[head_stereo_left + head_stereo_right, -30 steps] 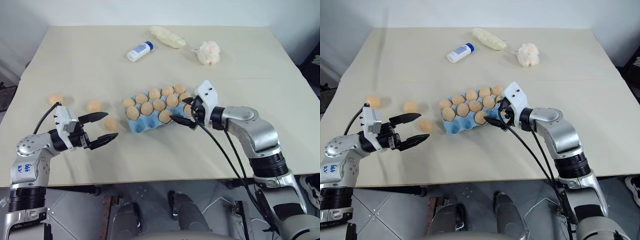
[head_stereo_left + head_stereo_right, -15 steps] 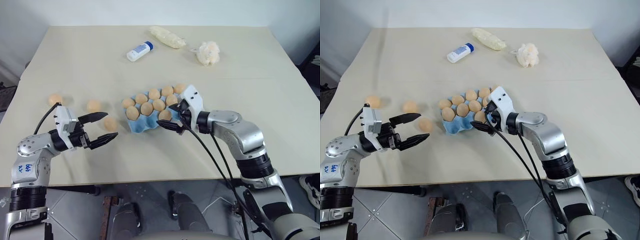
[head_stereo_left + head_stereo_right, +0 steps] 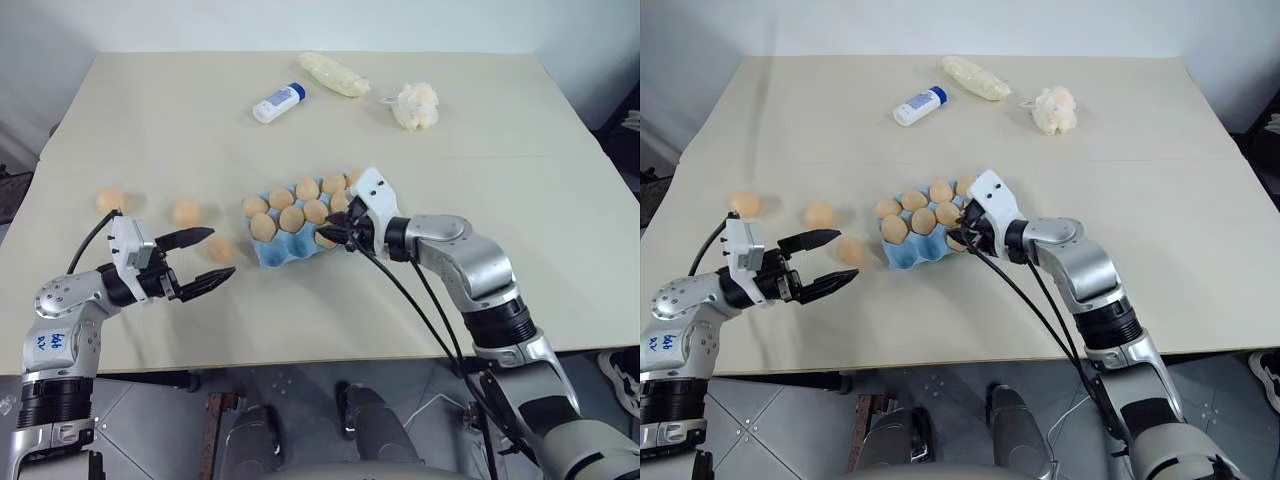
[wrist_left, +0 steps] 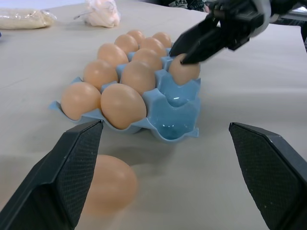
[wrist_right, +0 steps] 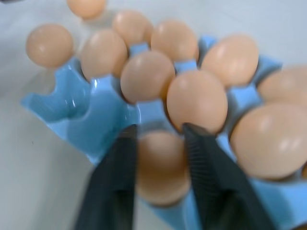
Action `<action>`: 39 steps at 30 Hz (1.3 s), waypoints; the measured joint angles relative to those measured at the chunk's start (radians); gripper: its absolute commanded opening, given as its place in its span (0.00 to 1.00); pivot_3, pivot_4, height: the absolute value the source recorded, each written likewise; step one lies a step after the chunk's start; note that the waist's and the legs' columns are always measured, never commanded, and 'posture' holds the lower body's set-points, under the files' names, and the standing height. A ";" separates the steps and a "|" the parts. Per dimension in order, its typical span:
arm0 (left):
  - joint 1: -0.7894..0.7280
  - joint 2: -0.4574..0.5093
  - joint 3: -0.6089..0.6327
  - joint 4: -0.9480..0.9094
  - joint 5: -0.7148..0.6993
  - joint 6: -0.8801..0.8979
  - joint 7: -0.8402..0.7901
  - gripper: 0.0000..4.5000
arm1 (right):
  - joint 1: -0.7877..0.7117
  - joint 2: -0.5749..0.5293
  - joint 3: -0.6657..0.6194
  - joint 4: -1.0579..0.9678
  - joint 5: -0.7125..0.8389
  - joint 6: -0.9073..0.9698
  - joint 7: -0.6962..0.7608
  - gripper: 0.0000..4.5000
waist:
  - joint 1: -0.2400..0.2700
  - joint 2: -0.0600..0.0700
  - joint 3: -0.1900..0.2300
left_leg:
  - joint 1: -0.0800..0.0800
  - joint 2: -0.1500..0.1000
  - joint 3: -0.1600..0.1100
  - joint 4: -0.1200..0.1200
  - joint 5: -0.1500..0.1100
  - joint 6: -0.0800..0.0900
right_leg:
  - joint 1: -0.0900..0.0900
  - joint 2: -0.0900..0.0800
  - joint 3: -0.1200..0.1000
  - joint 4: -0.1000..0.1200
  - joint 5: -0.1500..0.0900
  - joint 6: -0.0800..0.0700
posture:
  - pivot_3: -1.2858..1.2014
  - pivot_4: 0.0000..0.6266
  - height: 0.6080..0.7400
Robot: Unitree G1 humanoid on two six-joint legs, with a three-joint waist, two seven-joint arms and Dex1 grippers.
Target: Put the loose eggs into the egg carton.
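The egg in my right gripper leaves an empty cup beside the end egg of the near row. Next, I open, take my egg again and set it into that cup point(image 5: 191, 213).
The light blue egg carton point(image 3: 275, 253) lies mid-table, holding several tan eggs, with empty cups point(image 4: 176, 97) at the left end of its near row. My right gripper point(image 3: 331, 237) is shut on an egg point(image 5: 160, 165) resting in a near-row cup, a finger on each side of it. Three loose eggs lie on the table to the carton's left: one far left point(image 3: 111, 199), one in the middle point(image 3: 187, 212), and one nearest the carton point(image 3: 221, 247). My left gripper point(image 3: 223, 252) stands open and level just in front of that nearest egg point(image 4: 108, 184), not touching it.
A white bottle with a blue cap point(image 3: 278, 102), a pale lumpy bag point(image 3: 335, 73) and a fluffy cream puff point(image 3: 417, 105) lie at the back of the table. The table's front edge point(image 3: 300, 352) runs close under both arms.
My right gripper has moved left along the carton's near side and closed on an egg in the near row. The left arm has kept still, fingers open.
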 measured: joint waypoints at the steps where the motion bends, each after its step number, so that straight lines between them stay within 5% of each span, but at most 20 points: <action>1: 0.000 0.000 0.000 0.000 0.000 0.000 0.000 1.00 | 0.000 0.000 0.000 -0.004 0.001 0.000 0.005 0.00 | 0.000 0.000 0.000 | 0.000 0.000 0.000 0.000 0.000 0.000 | 0.000 0.000 0.000 0.000 0.000 0.000 | 0.52 0.24 1.00; 10: -0.001 -0.001 0.000 0.000 0.000 -0.001 0.002 1.00 | -0.004 -0.014 -0.025 -0.037 0.023 0.017 0.017 0.04 | 0.000 0.000 0.000 | 0.000 0.000 0.000 0.000 0.000 0.000 | 0.000 0.000 0.000 0.000 0.000 0.000 | 0.52 0.24 1.00; 20: -0.004 -0.003 0.000 0.000 0.000 -0.010 0.012 1.00 | -0.007 -0.036 -0.020 -0.081 0.032 0.069 0.026 0.77 | 0.000 0.000 0.000 | 0.000 0.000 0.000 0.000 0.000 0.000 | 0.000 0.000 0.000 0.000 0.000 0.000 | 0.52 0.24 1.00; 39: 0.008 -0.006 0.001 -0.017 -0.001 -0.011 0.033 1.00 | -0.071 -0.060 0.079 0.020 -0.021 0.098 0.067 0.77 | 0.000 0.000 0.000 | 0.000 0.000 0.000 0.000 0.000 0.000 | 0.000 0.000 0.000 -0.001 0.000 0.000 | 0.52 0.24 1.00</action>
